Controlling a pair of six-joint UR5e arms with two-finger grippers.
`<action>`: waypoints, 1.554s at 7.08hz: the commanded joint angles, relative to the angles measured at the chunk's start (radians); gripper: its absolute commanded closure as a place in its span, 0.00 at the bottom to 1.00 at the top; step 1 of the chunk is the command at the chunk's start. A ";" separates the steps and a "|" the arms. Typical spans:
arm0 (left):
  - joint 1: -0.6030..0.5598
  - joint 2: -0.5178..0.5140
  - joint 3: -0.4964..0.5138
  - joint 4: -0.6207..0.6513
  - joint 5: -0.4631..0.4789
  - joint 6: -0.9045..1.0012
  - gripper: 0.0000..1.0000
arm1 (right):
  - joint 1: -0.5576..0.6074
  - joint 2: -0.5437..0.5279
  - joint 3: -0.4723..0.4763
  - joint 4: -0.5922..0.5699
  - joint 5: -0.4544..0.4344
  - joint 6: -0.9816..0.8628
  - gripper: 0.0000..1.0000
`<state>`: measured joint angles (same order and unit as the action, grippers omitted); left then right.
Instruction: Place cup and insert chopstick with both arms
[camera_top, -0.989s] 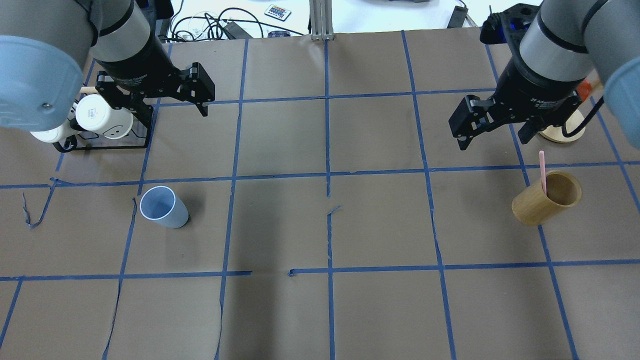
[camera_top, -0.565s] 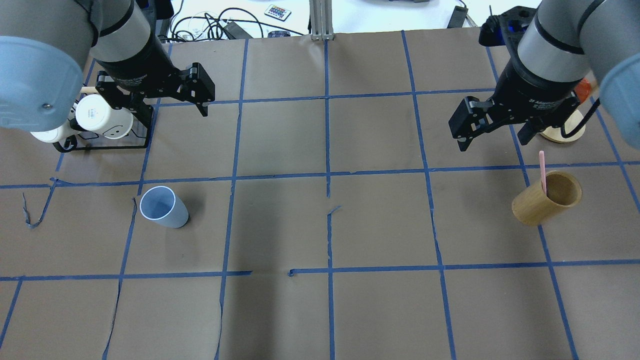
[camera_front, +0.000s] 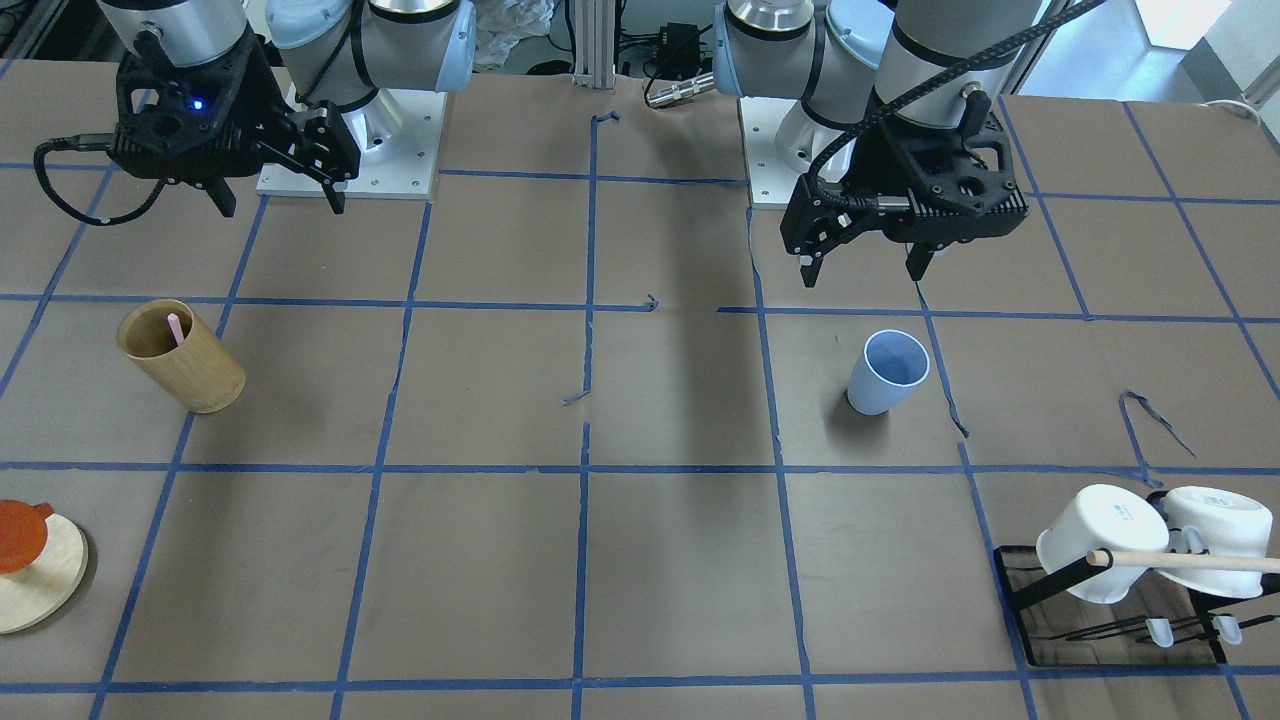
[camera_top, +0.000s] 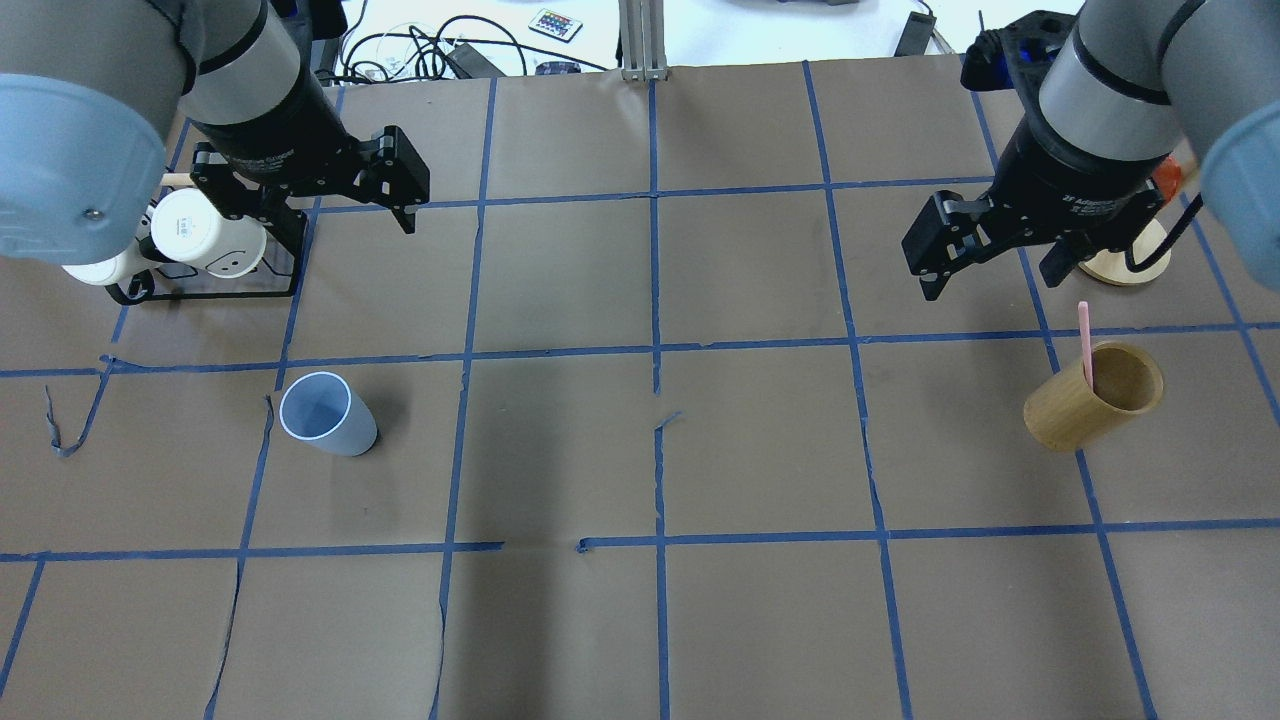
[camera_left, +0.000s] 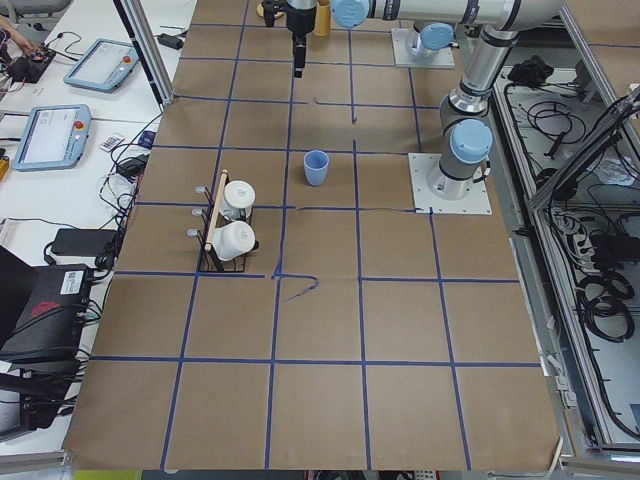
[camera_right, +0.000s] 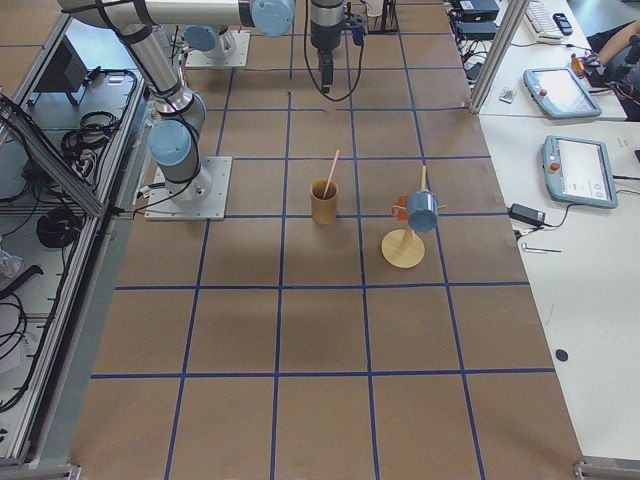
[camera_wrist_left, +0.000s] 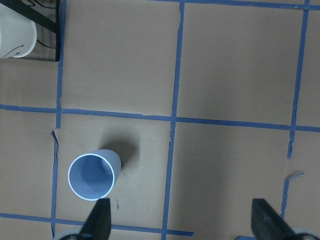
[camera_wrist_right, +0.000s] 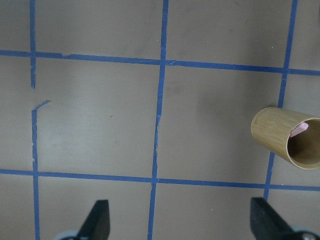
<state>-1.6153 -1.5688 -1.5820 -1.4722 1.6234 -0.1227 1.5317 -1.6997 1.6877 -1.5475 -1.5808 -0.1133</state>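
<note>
The robot's right gripper should close on the upper end (camera_front: 174, 320) (camera_wrist_right: 303, 127) of the pale pink chopstick, where it shows at the opening of the bamboo cylinder.
The light blue cup (camera_top: 327, 415) stands upright on the brown table, left of centre; it also shows in the front view (camera_front: 887, 372) and the left wrist view (camera_wrist_left: 92, 175). My left gripper (camera_top: 345, 220) is open and empty, raised well above and beyond the cup (camera_front: 860, 275). The pale pink chopstick (camera_top: 1084, 340) leans inside a tan bamboo cylinder (camera_top: 1090, 397) on the right; they also show in the front view (camera_front: 174, 328). My right gripper (camera_top: 990, 285) is open and empty, raised above the table, left of and beyond the cylinder (camera_front: 282, 208).
A black rack with white mugs (camera_top: 205, 240) and a wooden rod (camera_front: 1190, 560) stands at the far left, beside my left gripper. A round wooden stand (camera_top: 1130, 262) with an orange piece stands at the far right. Cables lie past the far edge.
My right gripper has shifted very slightly. The left arm, the cup and the chopstick have not moved.
</note>
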 joint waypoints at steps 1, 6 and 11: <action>0.000 0.001 -0.001 0.000 0.000 0.000 0.00 | 0.004 0.000 0.007 0.001 0.001 -0.003 0.00; 0.000 0.000 -0.003 0.000 0.000 0.000 0.00 | -0.014 0.020 0.009 -0.014 -0.002 -0.060 0.00; 0.040 0.018 -0.038 -0.016 0.012 0.072 0.00 | -0.295 0.069 0.134 -0.239 0.015 -0.754 0.00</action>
<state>-1.5971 -1.5564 -1.6069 -1.4855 1.6295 -0.0943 1.2888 -1.6342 1.7620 -1.7105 -1.5675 -0.7185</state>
